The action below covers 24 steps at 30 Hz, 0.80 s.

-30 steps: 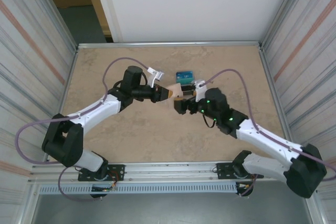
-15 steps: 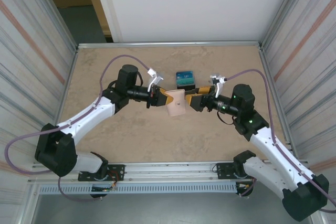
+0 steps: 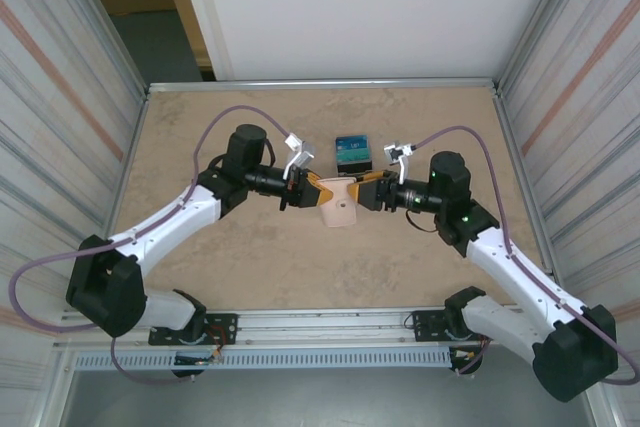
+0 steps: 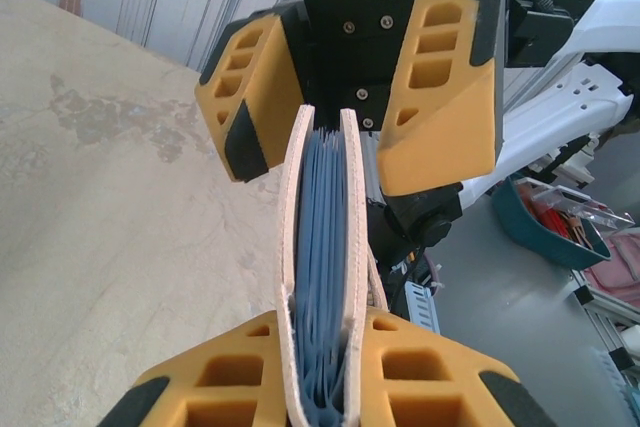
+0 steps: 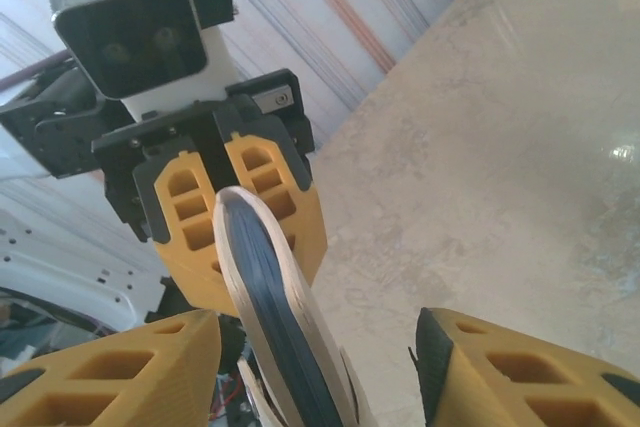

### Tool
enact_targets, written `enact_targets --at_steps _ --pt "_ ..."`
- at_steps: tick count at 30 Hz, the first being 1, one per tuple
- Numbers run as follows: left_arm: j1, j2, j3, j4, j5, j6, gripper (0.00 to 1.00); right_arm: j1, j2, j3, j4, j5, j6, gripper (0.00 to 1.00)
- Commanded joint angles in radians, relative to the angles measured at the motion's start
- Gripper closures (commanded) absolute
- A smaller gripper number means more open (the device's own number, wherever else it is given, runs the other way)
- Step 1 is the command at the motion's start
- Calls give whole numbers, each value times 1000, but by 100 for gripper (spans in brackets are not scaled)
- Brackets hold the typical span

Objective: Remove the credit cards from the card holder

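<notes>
The open end where the cards show is pinched in my left gripper, so my right gripper will hold the card holder while my left gripper takes the buttoned edge [image 3: 340,206].
A pale beige card holder [image 3: 338,205] hangs above the table's middle between both grippers. My left gripper [image 3: 316,187] is shut on its left end. In the left wrist view my left gripper [image 4: 325,372] squeezes the holder [image 4: 290,247] flat, with thin blue plastic sleeves [image 4: 325,237] packed edge-on inside. My right gripper [image 3: 366,191] straddles the holder's right end. The right wrist view shows my right gripper [image 5: 315,367] open: the holder [image 5: 300,307] leans by the left finger, and a wide gap stays before the right finger [image 5: 500,367]. Dark blue plastic sleeve edges [image 5: 265,287] fill the holder.
A small teal-blue box stands on the beige table [image 3: 240,257] just behind the holder. Metal rails edge the table, with corrugated walls on both sides. Purple cables arch over both arms.
My right arm swung out to the right, then brought its gripper in to the holder's right end, its jaws narrowing round it. The left gripper kept its hold and shifted slightly.
</notes>
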Motion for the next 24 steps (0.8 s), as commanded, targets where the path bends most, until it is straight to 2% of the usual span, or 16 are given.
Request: enact_targets --at_steps 1,5,7,11,14,15,17,20,22,24 --pt "-5 5 29 4 -4 14 90 24 22 42 44 -22 6 49" --pt "-5 14 33 19 -41 -3 87 70 62 53 42 6 -2 51" --pt "-5 17 36 16 -56 -5 87 91 76 61 35 25 -13 56" --pt "-5 23 37 16 -76 -11 83 108 90 75 7 81 -33 76" --pt "-5 15 32 14 -91 -14 70 103 81 73 0 119 -37 93" --pt "-4 10 27 15 -103 -17 64 99 77 71 -2 130 -38 95" --pt "1 -9 9 22 -133 -33 55 89 63 65 -2 151 -37 99" --pt "28 -41 -68 110 -149 -129 49 67 38 53 6 164 -33 100" --pt "47 -57 -129 220 -131 -221 46 52 37 37 32 157 -19 100" --pt "51 -59 -159 257 -115 -274 43 36 1 26 68 143 1 100"
